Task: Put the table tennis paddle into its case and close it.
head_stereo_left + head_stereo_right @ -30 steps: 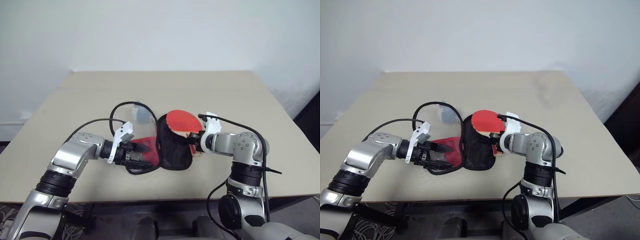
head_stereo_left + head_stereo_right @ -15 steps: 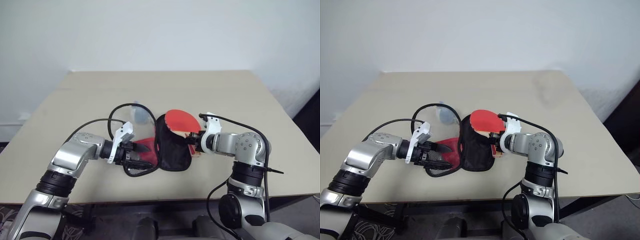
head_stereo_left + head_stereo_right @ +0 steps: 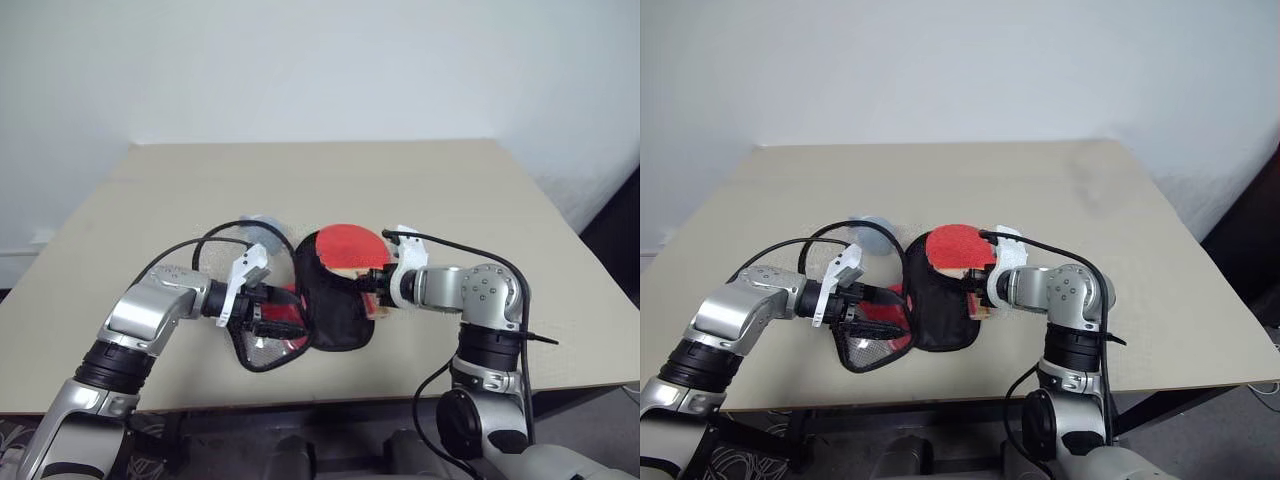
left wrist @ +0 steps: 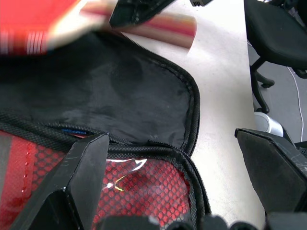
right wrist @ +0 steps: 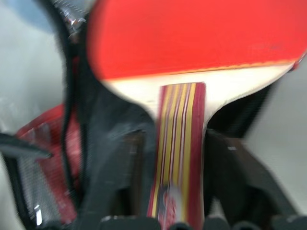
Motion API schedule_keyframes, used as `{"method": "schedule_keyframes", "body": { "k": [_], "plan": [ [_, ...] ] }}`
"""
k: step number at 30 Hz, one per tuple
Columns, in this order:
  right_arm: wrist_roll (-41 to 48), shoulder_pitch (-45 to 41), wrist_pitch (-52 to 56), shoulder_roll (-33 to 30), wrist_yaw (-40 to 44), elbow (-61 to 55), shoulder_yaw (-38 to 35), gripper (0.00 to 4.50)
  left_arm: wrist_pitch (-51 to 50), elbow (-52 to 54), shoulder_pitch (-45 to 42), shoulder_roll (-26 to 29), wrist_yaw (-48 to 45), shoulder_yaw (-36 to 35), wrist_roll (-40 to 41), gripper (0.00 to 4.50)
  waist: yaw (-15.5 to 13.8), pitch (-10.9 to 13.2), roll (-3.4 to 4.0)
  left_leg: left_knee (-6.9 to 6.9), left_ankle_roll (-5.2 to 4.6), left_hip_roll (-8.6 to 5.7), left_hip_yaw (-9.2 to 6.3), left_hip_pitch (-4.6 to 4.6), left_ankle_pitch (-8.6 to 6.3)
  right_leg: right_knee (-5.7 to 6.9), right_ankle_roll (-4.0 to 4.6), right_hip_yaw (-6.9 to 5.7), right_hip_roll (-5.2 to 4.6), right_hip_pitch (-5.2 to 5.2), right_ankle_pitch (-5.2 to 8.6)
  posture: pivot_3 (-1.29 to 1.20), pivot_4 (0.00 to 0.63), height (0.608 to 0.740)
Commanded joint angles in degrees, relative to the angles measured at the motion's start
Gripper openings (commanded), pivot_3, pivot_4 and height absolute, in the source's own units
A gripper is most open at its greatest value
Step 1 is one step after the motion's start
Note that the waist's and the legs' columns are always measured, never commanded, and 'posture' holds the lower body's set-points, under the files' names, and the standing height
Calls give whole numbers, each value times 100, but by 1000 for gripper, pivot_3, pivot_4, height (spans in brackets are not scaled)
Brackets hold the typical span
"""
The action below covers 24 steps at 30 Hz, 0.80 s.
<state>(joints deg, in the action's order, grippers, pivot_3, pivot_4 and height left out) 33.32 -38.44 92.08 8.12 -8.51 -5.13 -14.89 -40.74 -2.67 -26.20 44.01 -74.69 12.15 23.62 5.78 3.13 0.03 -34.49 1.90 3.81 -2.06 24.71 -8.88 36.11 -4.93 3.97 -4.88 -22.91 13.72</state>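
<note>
I should have my right gripper leave the paddle, take the case's zip edge point(image 5: 254, 115) and pull the case away, since my left gripper sits past the flap's outer edge.
The table tennis paddle point(image 3: 345, 246) lies tilted, its red face over the top edge of the open case point(image 3: 335, 312). Its striped handle point(image 5: 180, 143) runs between the fingers of my right gripper point(image 3: 376, 285), which stand slightly apart from it, so the gripper is open. The case shows its black inside, and its red mesh flap point(image 3: 268, 340) is folded out to the left. My left gripper point(image 3: 268, 305) is wide open over that flap, a finger point(image 4: 81, 182) on each side of the zip edge.
A pale grey-blue soft lump point(image 3: 262, 222) lies just behind the case, with the flap's black rim point(image 3: 200, 245) looping beside it. The beige table point(image 3: 450, 190) has free room at the back and on both sides. A black chair point(image 4: 273, 28) stands beyond the table's edge.
My right gripper has moved left with the paddle and its fingers have widened. The case and the lump have slid left, and the mesh flap now hangs lower toward the front. The left gripper has kept still.
</note>
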Motion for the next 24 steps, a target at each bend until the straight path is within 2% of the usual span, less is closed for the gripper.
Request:
{"method": "schedule_keyframes", "body": {
  "k": [1,4,8,12,17,20,24],
  "plan": [
    [389,-47,42,981,23,-54,150,3507,13,87,-153,7,-2,-86,18,4500,-1,0,0,0,0,0,0,0,0,0,0,0,0,-1,0,0,0,740],
    [658,-131,42,908,138,-58,190,4484,28,53,-155,13,-10,-75,-8,4500,-3,0,-1,0,3,0,0,0,-2,-2,0,-1,0,-5,0,0,0,740],
    [874,-378,8,454,521,-249,32,4484,34,9,-174,-7,1,-82,-29,4500,-3,0,-1,0,3,0,-1,0,-2,-2,0,-1,0,-4,0,0,0,740],
    [315,-126,-905,-972,982,-353,707,4484,34,-55,-213,-20,36,-145,-19,4500,-12,1,-2,0,5,0,0,0,-3,-3,0,-1,0,-5,0,0,0,740],
    [-365,446,-1932,-2189,1657,-5,1620,4484,72,-166,-259,-29,76,-186,-36,4500,-37,-3,-10,-9,16,-2,2,0,-10,-34,0,-2,-3,20,0,0,0,740],
    [-529,700,-2169,-2276,1843,67,1887,4484,89,-186,-271,-27,84,-194,-31,4500,6,-2,-9,4,11,-2,2,0,-7,-30,0,0,-1,22,1,0,0,740],
    [-518,830,-2101,-1996,1936,116,1922,4484,83,-231,-320,-46,121,-222,-22,4500,31,-2,-10,15,-12,-1,-3,-4,7,-7,-1,14,14,-2,-1,0,0,740]
  ]
}}
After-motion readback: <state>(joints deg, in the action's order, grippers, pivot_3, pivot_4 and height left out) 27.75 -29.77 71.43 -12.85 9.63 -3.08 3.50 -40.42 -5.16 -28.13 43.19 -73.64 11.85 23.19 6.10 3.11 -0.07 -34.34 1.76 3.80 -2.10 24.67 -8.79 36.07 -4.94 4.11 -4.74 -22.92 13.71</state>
